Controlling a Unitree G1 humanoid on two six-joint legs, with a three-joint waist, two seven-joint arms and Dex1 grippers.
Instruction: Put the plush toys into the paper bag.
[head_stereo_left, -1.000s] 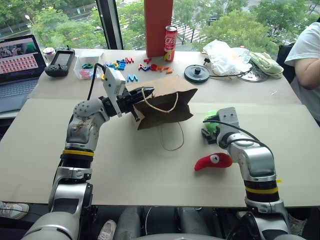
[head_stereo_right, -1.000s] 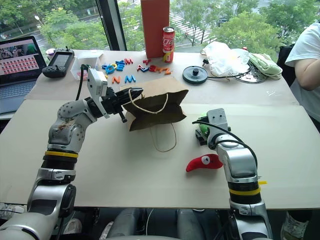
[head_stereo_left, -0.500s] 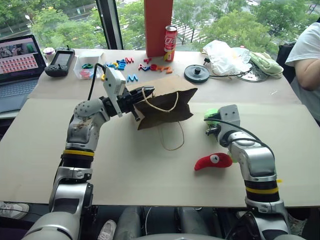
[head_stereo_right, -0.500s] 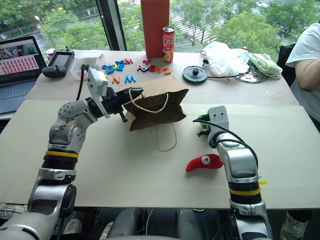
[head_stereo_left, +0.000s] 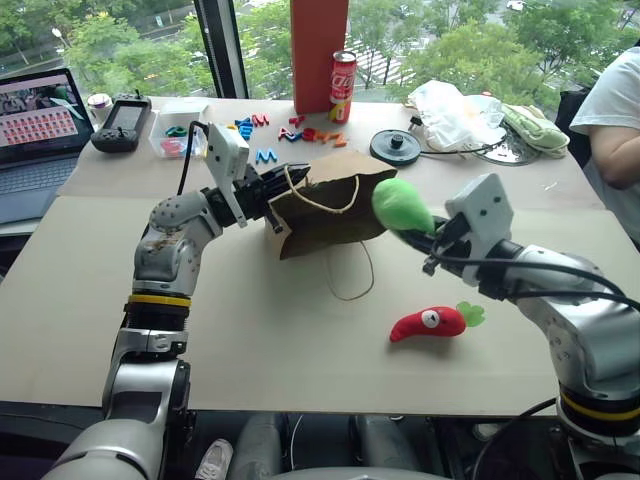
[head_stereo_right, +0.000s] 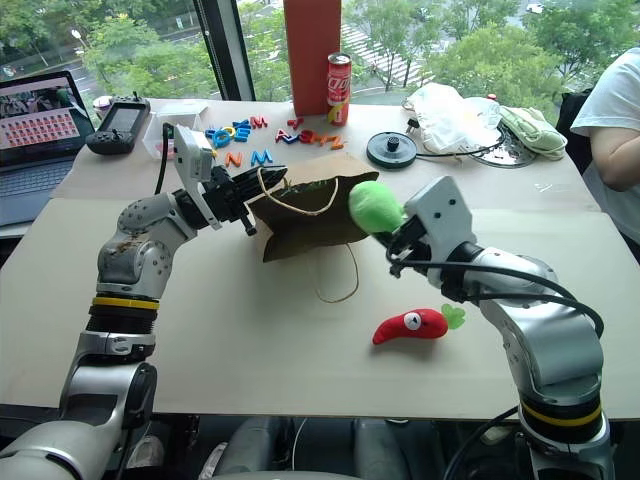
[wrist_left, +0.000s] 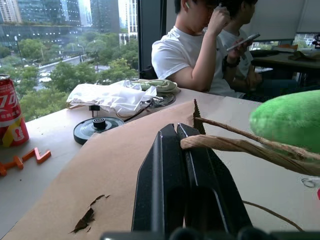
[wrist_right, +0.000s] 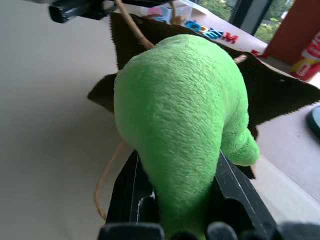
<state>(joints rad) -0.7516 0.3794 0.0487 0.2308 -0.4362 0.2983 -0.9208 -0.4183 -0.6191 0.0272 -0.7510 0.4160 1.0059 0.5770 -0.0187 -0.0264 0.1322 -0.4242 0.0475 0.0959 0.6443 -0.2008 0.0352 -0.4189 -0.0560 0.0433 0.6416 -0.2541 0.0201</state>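
Note:
Next, my right gripper puts the green plush toy down inside the brown paper bag's dark opening (head_stereo_left: 342, 205) (wrist_right: 195, 67), by the tan handle.
The brown paper bag (head_stereo_left: 335, 205) lies on its side on the table, mouth toward my right arm. My left gripper (head_stereo_left: 270, 203) is shut on the bag's upper rim by a tan handle (wrist_left: 235, 146) and holds the mouth up. My right gripper (head_stereo_left: 428, 238) is shut on the bright green plush toy (head_stereo_left: 400, 205), held in the air just in front of the bag's mouth. In the right wrist view the green toy (wrist_right: 185, 115) sits between the black fingers (wrist_right: 127, 187), with the bag's dark opening behind it. The red pepper plush (head_stereo_left: 430, 322) lies on the table below my right arm.
Behind the bag lie colourful plastic letters (head_stereo_left: 300, 133), a cola can (head_stereo_left: 341, 85), a red pillar (head_stereo_left: 318, 50), a black disc (head_stereo_left: 397, 147) and a white plastic bag (head_stereo_left: 455, 105). A laptop (head_stereo_left: 40, 120) stands at the far left. A person (head_stereo_left: 615, 110) sits at the far right.
My right gripper shut on the green toy and lifted it off the table, up and left toward the bag's mouth. The left gripper kept its hold on the bag.

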